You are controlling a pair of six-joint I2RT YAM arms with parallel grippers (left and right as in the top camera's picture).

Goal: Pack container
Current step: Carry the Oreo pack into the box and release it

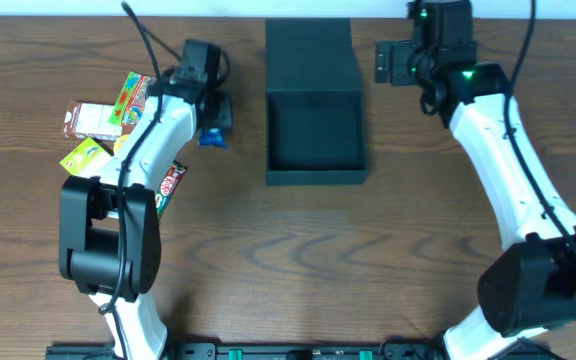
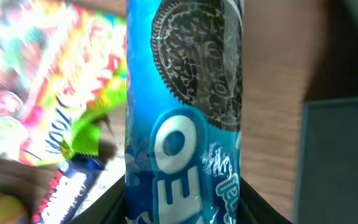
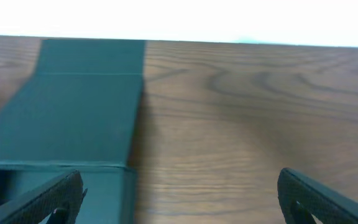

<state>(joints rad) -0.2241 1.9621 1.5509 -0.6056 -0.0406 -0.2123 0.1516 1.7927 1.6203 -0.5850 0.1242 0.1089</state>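
My left gripper will set the blue Oreo packet down inside the dark teal container (image 1: pixel 325 121), along the side of the container that is nearest the lid.
The dark teal container (image 1: pixel 316 140) stands open at the table's middle, its flap lid (image 1: pixel 308 50) laid back toward the far edge. My left gripper (image 1: pixel 214 125) is to its left, shut on a blue Oreo packet (image 1: pixel 212 138). In the left wrist view the Oreo packet (image 2: pixel 185 124) fills the space between the black jaws, which press on its sides at my left gripper (image 2: pixel 182 211). The container wall (image 2: pixel 340 162) shows to the right. My right gripper (image 1: pixel 383 62) hovers open beside the lid. In its own view the right gripper (image 3: pixel 179 199) is empty, with the container (image 3: pixel 73 112) at left.
Several snack packets lie around the left arm: a colourful one (image 1: pixel 133 95), a brown-and-white one (image 1: pixel 88 120), a yellow-green one (image 1: pixel 83 155) and a red one (image 1: pixel 171 185). The left wrist view shows a colourful candy packet (image 2: pixel 61 81) and a dark blue bar (image 2: pixel 67 186).
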